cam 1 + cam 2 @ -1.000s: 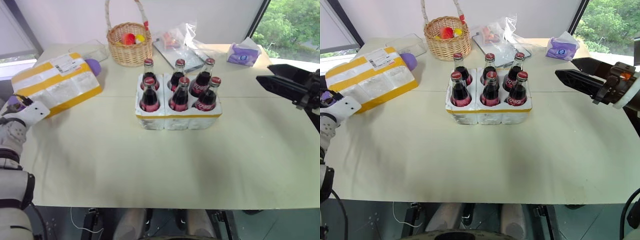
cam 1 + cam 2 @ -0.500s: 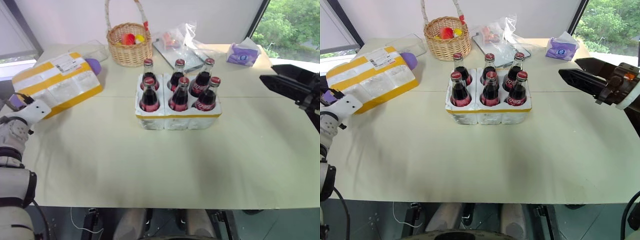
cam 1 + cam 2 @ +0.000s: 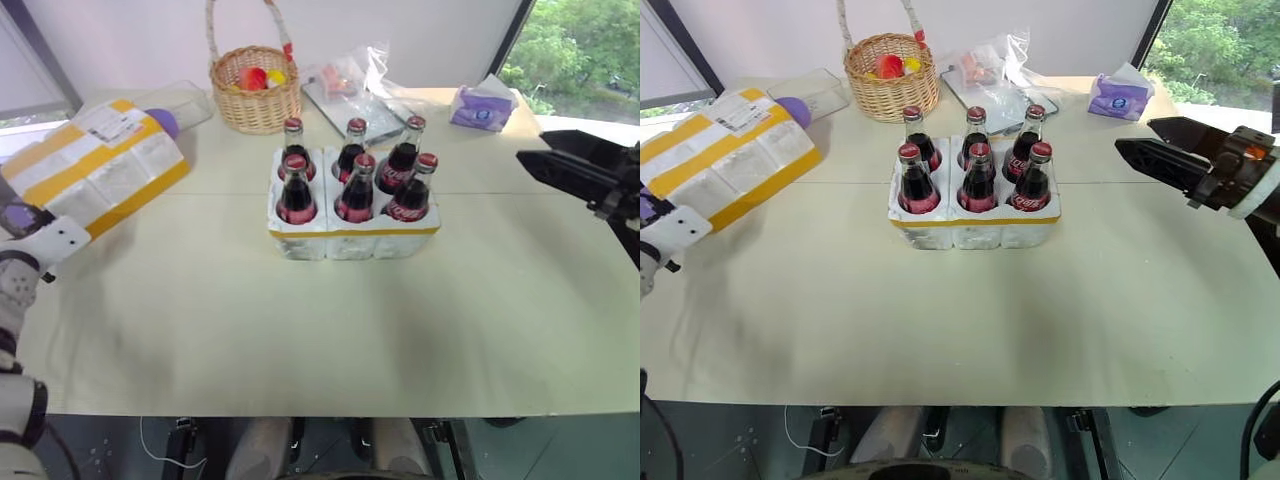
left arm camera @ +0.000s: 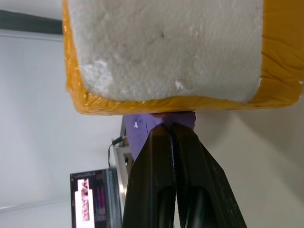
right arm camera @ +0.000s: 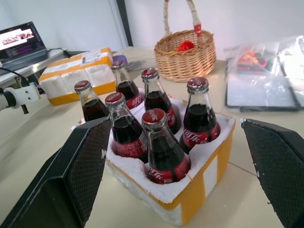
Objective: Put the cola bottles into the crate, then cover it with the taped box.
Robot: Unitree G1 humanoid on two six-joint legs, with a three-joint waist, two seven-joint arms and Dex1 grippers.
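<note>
Left fingers meet only shallowly at the purple tab's edge, a poor hold for lifting the taped box; they should open wide and grip the tab's thicker body (image 4: 143, 131).
Six cola bottles (image 3: 350, 185) with red caps stand upright in the holes of the white foam crate (image 3: 350, 242) at the table's middle. The taped box (image 3: 95, 165), white foam with yellow bands and a label, lies slanted at the far left. Its near end reaches the table's left edge. My left gripper (image 4: 171, 127) is shut on nothing, just short of a purple tab (image 4: 156, 121) under that end of the box. A second purple tab (image 3: 162, 122) sticks out at the far end. My right gripper (image 3: 1137, 138) hovers open to the right of the crate, pointing at it, with nothing in it.
A wicker basket (image 3: 255, 90) with colourful items stands behind the crate. Beside it lie clear plastic bags (image 3: 355, 85) and a clear container (image 3: 185, 100). A purple tissue pack (image 3: 482, 105) sits at the far right. Bare table (image 3: 320, 330) stretches in front of the crate.
My left gripper has drawn back toward me, and the taped box has slid toward the table's left edge. The right arm, crate and bottles have stayed put.
</note>
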